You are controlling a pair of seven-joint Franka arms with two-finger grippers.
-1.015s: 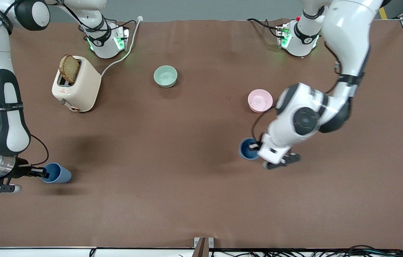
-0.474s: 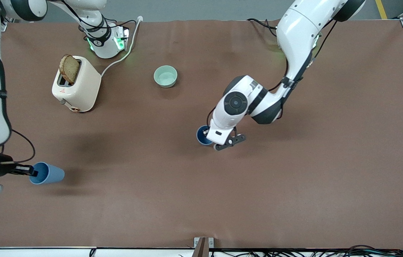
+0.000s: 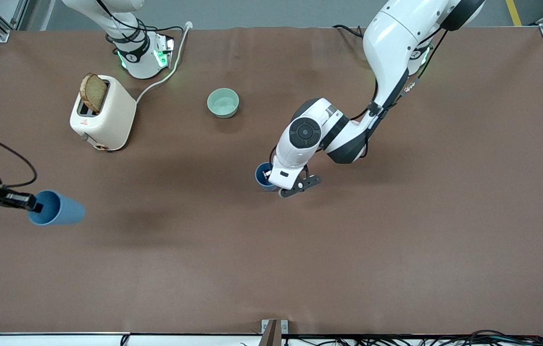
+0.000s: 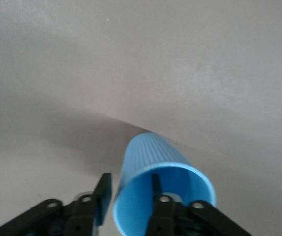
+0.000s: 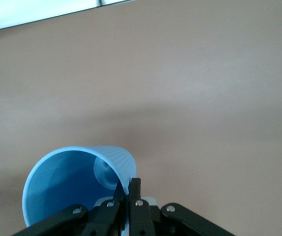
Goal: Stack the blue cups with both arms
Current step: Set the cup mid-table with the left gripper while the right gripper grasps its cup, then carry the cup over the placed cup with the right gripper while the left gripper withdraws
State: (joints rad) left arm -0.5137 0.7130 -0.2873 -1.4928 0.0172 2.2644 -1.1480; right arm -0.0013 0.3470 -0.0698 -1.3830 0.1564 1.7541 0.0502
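Note:
The robot's right gripper will release its blue cup inside the other blue cup [image 3: 268, 175] at the robot's left gripper.
Two blue cups are in view, one in each gripper. My left gripper [image 3: 268, 179] is over the middle of the table, opening at the rim of one blue cup [image 3: 261, 173], which stands mouth up. In the left wrist view one finger is inside that cup [image 4: 150, 157] and one outside, with the gripper [image 4: 129, 194] around the wall. My right gripper [image 3: 35, 207] is at the right arm's end of the table, shut on the rim of the other blue cup [image 3: 59, 214], which is tipped on its side in the air. In the right wrist view the gripper [image 5: 131, 189] pinches the cup's [image 5: 67, 187] wall.
A cream toaster [image 3: 103, 113] with a slice of bread [image 3: 94, 92] stands near the right arm's base, its white cable running to the table's edge. A mint-green bowl [image 3: 223, 102] sits farther from the front camera than the left gripper's cup. The pink bowl is hidden.
My left arm has carried its cup from beside the pink bowl toward the table's middle, and now covers that bowl. My right gripper has lifted its cup and tipped it further sideways.

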